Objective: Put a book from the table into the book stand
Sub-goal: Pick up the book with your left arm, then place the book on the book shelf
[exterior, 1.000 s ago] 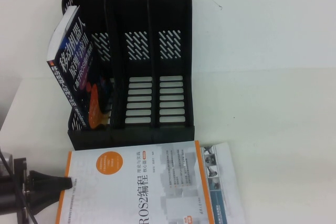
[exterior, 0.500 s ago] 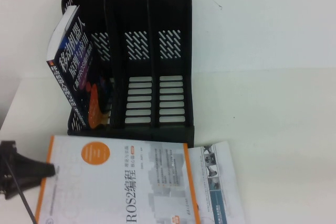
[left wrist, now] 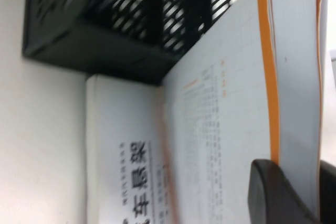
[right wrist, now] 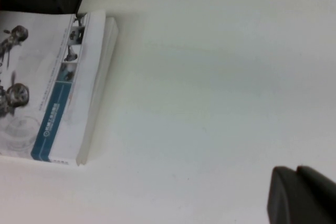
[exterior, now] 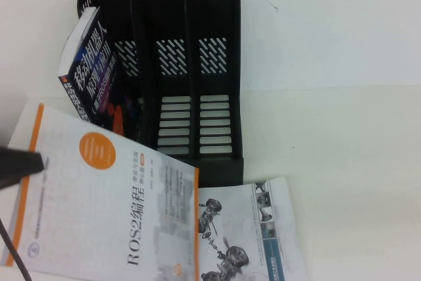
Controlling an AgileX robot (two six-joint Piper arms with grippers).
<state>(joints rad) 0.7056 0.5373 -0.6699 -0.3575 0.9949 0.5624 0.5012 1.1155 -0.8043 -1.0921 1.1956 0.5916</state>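
Next, my left gripper releases the white ROS2 book in the middle slot of the black book stand [exterior: 173, 137]. The book is now raised and tilted off the table.
A white book with orange trim, titled ROS2 [exterior: 112, 208], is raised and tilted off the table at the front left. My left gripper [exterior: 23, 162] is shut on its left edge. In the left wrist view the fingers [left wrist: 273, 192] clamp the book's [left wrist: 236, 93] thick page block. The black three-slot book stand [exterior: 217, 44] lies behind it, with a dark blue book [exterior: 89, 74] leaning in its left slot. My right gripper [right wrist: 296, 192] shows only in the right wrist view, shut and empty over bare table.
A second white book with a car-parts picture [exterior: 263, 228] lies flat on the table in front of the stand, partly under the raised book; it also shows in the right wrist view [right wrist: 47, 93]. White table stretches to the right.
My left gripper has lifted the ROS2 book's left edge and drawn it left and up. The book now tilts off the one beneath, uncovering that book's car-parts picture.
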